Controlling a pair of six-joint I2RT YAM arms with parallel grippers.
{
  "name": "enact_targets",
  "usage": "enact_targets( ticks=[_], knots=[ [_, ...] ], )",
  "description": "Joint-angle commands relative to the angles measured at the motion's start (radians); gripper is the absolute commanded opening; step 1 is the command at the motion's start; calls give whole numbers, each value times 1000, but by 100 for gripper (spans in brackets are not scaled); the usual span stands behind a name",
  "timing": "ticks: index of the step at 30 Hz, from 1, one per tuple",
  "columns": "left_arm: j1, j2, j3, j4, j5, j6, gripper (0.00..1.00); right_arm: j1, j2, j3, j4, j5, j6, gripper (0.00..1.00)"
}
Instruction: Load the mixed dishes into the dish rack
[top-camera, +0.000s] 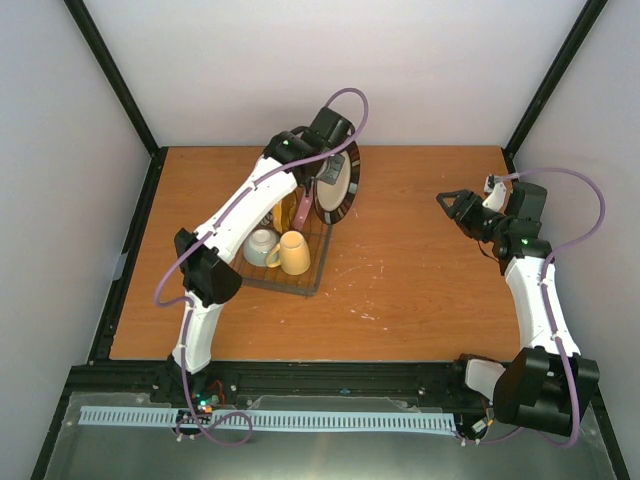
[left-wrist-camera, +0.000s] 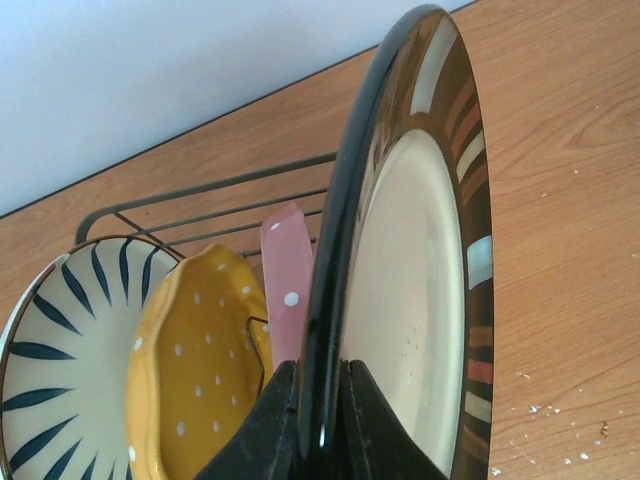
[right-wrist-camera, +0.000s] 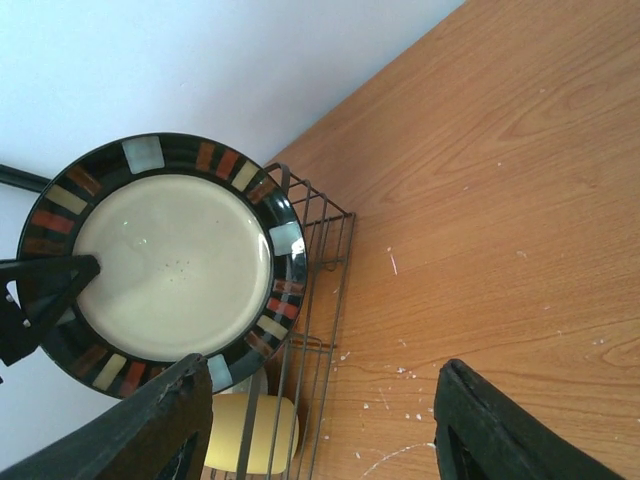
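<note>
My left gripper needs to release the dark-rimmed beige plate between the pink plate and the dish rack's wire side (top-camera: 318, 211).
My left gripper (left-wrist-camera: 320, 400) is shut on the rim of the dark-rimmed beige plate (left-wrist-camera: 410, 300) and holds it upright on edge at the far end of the dish rack (top-camera: 320, 265). The plate also shows in the top view (top-camera: 338, 183) and the right wrist view (right-wrist-camera: 170, 265). Standing in the rack beside it are the pink plate (left-wrist-camera: 288, 280), the orange-yellow scalloped plate (left-wrist-camera: 190, 370) and the striped white plate (left-wrist-camera: 60, 340). The pale bowl (top-camera: 261, 245) and the yellow mug (top-camera: 293, 254) lie in the rack's near end. My right gripper (top-camera: 447, 203) is open and empty, well right of the rack.
The rack's wire wall (right-wrist-camera: 315, 300) faces my right gripper across bare wooden table (top-camera: 420, 270) with pale scuffs. White walls and black frame posts close in the table at the back and sides.
</note>
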Motion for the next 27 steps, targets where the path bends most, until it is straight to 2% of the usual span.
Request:
enact_targets(
  ticks=[1, 13, 27],
  knots=[
    [16, -84, 56, 25, -134, 47, 1, -2, 4, 5, 22, -18, -7, 60],
    [16, -113, 48, 25, -174, 62, 1, -3, 2, 16, 13, -25, -10, 60],
    [17, -100, -8, -48, -299, 38, 1, -3, -4, 23, -1, -27, -20, 59]
  ],
)
